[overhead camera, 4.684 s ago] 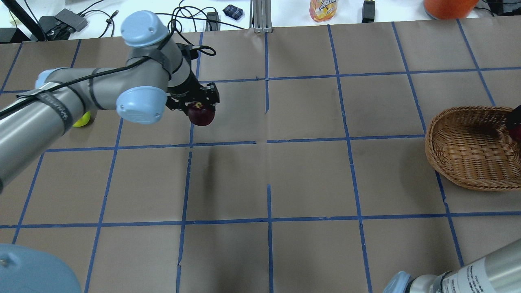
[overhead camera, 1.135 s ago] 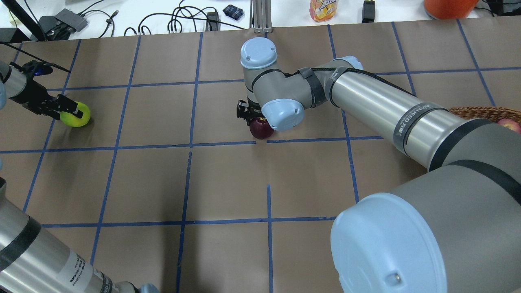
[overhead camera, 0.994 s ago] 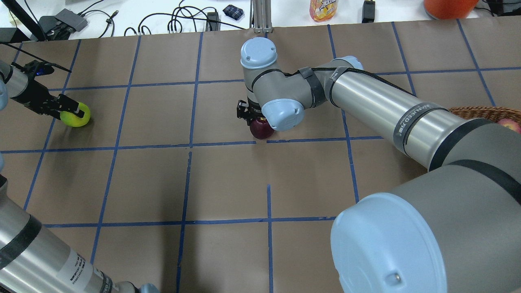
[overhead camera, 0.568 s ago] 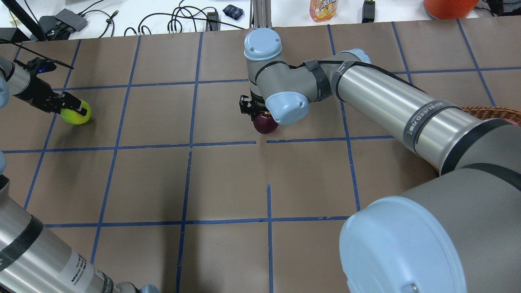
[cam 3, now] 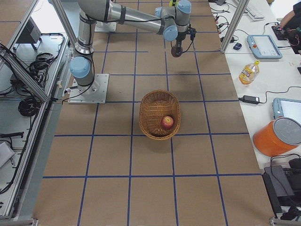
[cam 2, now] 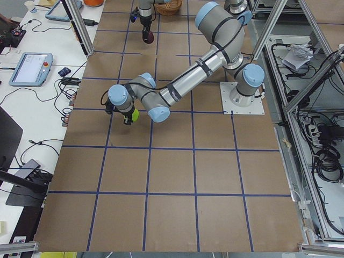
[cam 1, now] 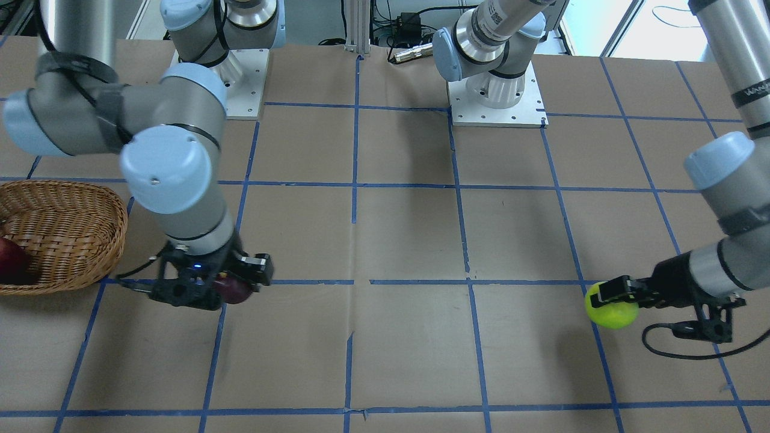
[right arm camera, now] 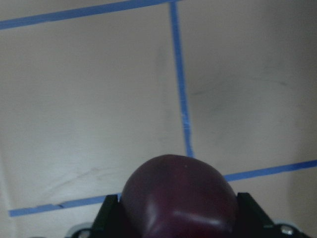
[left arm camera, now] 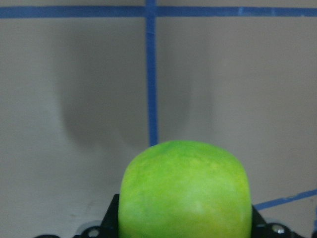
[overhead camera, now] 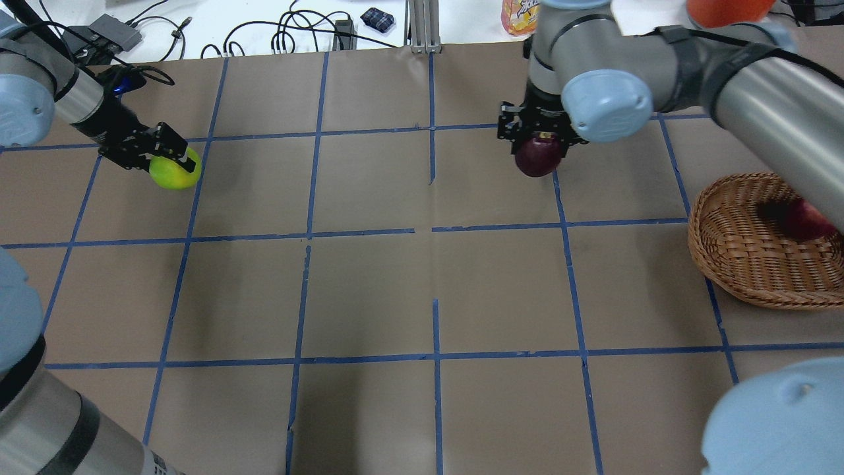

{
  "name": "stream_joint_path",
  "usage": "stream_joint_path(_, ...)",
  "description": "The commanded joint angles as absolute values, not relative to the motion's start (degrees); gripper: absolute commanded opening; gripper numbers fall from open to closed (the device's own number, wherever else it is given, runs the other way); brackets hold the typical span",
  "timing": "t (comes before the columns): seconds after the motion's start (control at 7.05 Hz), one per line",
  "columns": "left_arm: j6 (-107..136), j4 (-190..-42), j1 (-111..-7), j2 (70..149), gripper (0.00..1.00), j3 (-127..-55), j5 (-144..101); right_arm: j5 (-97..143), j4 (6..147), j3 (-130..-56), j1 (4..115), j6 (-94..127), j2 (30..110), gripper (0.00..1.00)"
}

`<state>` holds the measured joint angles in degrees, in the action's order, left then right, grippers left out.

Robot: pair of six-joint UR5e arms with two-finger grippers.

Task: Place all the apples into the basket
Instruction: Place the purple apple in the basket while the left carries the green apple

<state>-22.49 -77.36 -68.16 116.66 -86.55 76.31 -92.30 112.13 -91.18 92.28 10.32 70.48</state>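
The yellow-green apple is to go in the gap of the blue tape in the middle of the table point(cam 1: 355, 296). I will set it down there with my left gripper.
My left gripper point(overhead camera: 168, 161) is shut on the yellow-green apple point(overhead camera: 175, 170) and holds it just above the table at the far left; the apple fills the left wrist view point(left arm camera: 184, 191). My right gripper point(overhead camera: 537, 142) is shut on the dark purple-maroon apple point(overhead camera: 539, 156) and holds it above the table, right of centre and left of the basket; it also shows in the right wrist view point(right arm camera: 178, 198). The wicker basket point(overhead camera: 738, 257) stands at the right edge with the red apple point(overhead camera: 804, 221) inside it.
The table is brown paper with a blue tape grid. Beyond its far edge, a white bench holds cables, a drink bottle point(overhead camera: 524, 13) and an orange container point(overhead camera: 725, 10). My right arm's large links reach over the basket side.
My right gripper has carried the maroon apple from the table's centre to the right, towards the basket. My left gripper has moved the green apple a little to the right.
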Motion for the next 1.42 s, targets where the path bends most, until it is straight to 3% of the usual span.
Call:
stream_joint_path(0.0, 1.8, -76.3, -83.1, 112.1, 0.0, -90.3, 75.8, -96.1, 117.5, -101.6, 78.1, -9.9, 77.6, 0.45)
stream_joint_path(0.43, 27.7, -59.8, -101.5, 117.4, 0.0, -91.0, 76.8, -94.7, 139.4, -116.9, 57.9, -35.8, 78.9, 0.45)
stream_joint_path(0.71, 29.2, -53.4, -107.1, 121.9, 0.02, -91.2, 82.6, -91.1, 142.8, -118.8, 55.1, -39.6, 78.0, 0.48)
stream_joint_path(0.85, 30.7, -53.2, -107.8, 122.9, 0.09, -91.1, 82.6, -90.9, 142.9, -118.7, 55.1, -39.5, 77.7, 0.82)
stream_joint_path(0.99, 31.1, -52.1, -107.9, 123.5, 0.55, -91.7, 82.6, -91.1, 142.8, -118.6, 55.1, -39.8, 77.5, 1.0)
stream_joint_path(1.14, 32.1, -51.8, -108.2, 123.9, 0.95, -91.7, 82.6, -91.1, 142.8, -118.6, 55.1, -39.6, 78.0, 1.0)
stream_joint_path(1.28, 31.4, -51.7, -108.0, 122.7, 1.0, -91.6, 82.5, -91.5, 142.0, -117.9, 55.8, -39.1, 78.8, 1.0)
